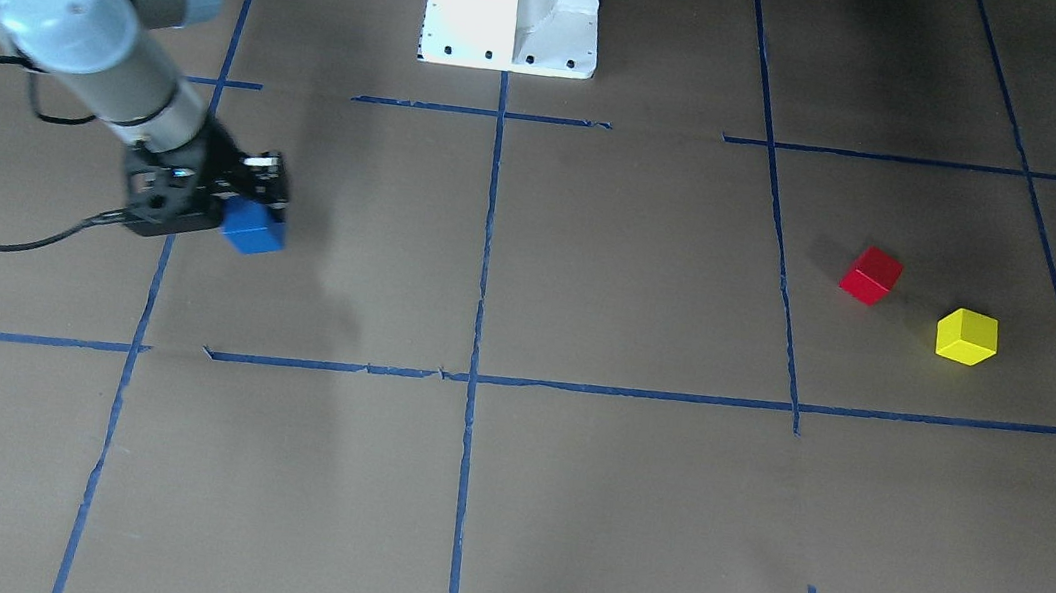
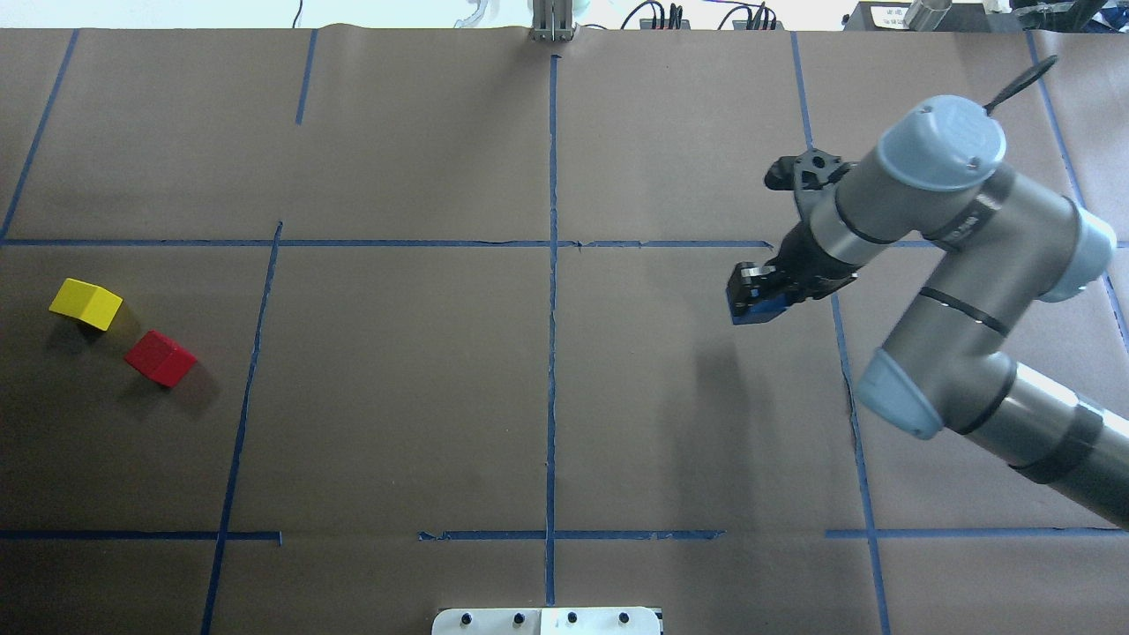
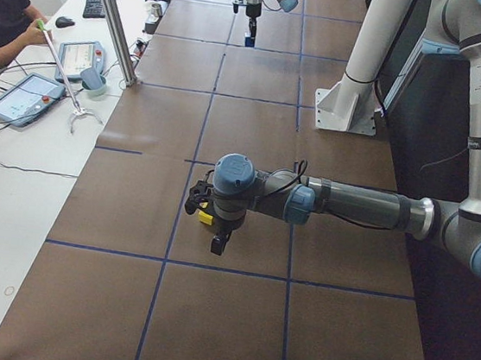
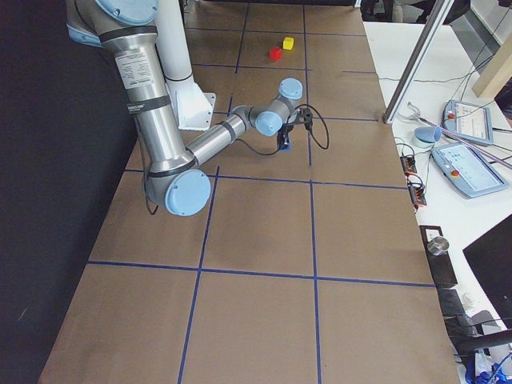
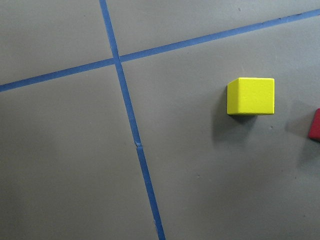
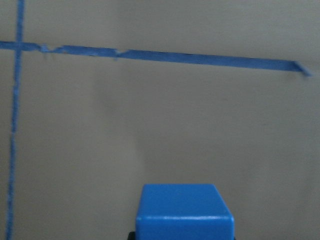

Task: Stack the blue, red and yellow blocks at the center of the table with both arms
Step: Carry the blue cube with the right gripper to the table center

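Next, I set the blue block, now held above the table, with my right gripper on the tape line running out from the white base (image 1: 485, 268).
My right gripper (image 2: 755, 304) is shut on the blue block (image 2: 758, 308) and holds it above the table, right of centre in the overhead view. It also shows in the front view (image 1: 254, 227) and at the bottom of the right wrist view (image 6: 184, 214). The red block (image 2: 160, 357) and yellow block (image 2: 85, 303) lie side by side on the table at the far left. The left wrist view shows the yellow block (image 5: 251, 96) and an edge of the red block (image 5: 315, 125). My left gripper (image 3: 217, 243) shows in the exterior left view and at the right edge of the front view, above the table near those blocks; I cannot tell whether it is open or shut.
Blue tape lines (image 2: 552, 265) mark a grid on the brown table cover. The robot's white base (image 1: 514, 3) stands at the table's edge. An operator with tablets (image 3: 24, 95) sits beside the table in the exterior left view.
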Tool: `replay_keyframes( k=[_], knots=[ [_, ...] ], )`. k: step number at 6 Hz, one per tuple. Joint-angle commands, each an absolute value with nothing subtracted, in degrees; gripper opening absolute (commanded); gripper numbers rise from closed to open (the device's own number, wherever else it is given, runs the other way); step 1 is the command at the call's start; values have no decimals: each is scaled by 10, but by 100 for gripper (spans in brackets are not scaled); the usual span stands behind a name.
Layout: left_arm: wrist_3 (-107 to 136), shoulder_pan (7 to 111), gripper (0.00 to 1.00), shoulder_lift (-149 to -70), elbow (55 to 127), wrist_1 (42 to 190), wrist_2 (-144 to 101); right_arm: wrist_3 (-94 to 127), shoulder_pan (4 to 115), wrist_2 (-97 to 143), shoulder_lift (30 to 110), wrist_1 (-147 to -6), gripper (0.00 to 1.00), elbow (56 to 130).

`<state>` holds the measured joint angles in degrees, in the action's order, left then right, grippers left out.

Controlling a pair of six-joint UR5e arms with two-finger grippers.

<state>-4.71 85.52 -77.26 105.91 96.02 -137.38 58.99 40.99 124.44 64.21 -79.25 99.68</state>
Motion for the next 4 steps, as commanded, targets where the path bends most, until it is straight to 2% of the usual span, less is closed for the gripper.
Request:
replay_keyframes(
  k=[1, 2, 4],
  knots=[
    [-47, 855, 100, -773, 1059, 962, -1374, 746, 333, 1182, 489, -801, 0, 892],
    [-47, 855, 100, -773, 1059, 962, -1375, 778, 318, 1166, 435, -802, 0, 836],
    [-46, 855, 100, -773, 1062, 962, -1375, 780, 297, 1137, 388, -803, 0, 767]
  ],
)
